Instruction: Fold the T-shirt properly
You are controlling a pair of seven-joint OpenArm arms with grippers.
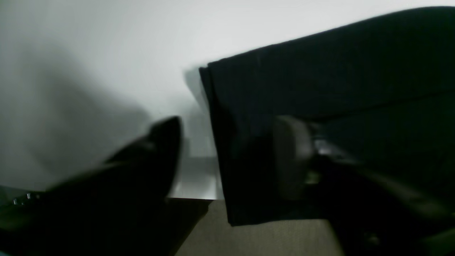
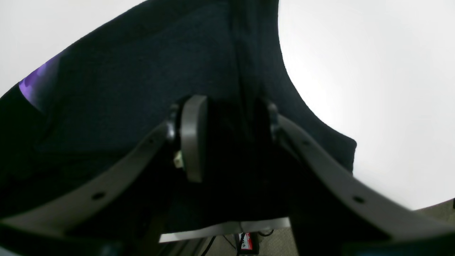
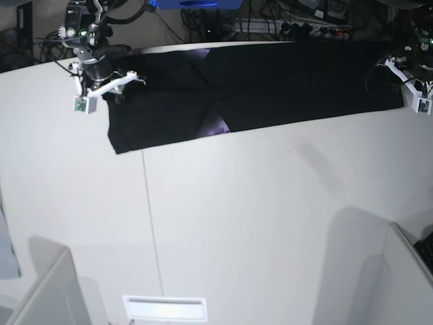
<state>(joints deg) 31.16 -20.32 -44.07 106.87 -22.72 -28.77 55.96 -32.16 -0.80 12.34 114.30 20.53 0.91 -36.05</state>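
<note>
I can see the black T-shirt slants past the table's edge, so I should pinch its end [image 3: 387, 93] with my left gripper and, with my right gripper, pull it toward the middle of the table.
The black T-shirt [image 3: 270, 81] lies as a long band along the far edge of the white table [image 3: 237, 223], with a bit of purple print [image 3: 218, 126] showing. My right gripper [image 3: 111, 84] is at its left end. In the right wrist view the gripper [image 2: 229, 121] is shut on a raised ridge of the black cloth [image 2: 124, 89], and purple print [image 2: 35, 81] shows at the left. My left gripper [image 3: 409, 84] is at the shirt's right end. In the left wrist view it [image 1: 231, 128] is open and straddles the shirt's edge [image 1: 320, 71], one finger over the cloth and one over bare table.
Cables and equipment [image 3: 270, 20] crowd the space behind the table's far edge. Grey partitions stand at the front left [image 3: 47, 291] and front right [image 3: 399, 277]. A white slot [image 3: 164, 308] sits at the front edge. A seam [image 3: 145, 203] runs across the table.
</note>
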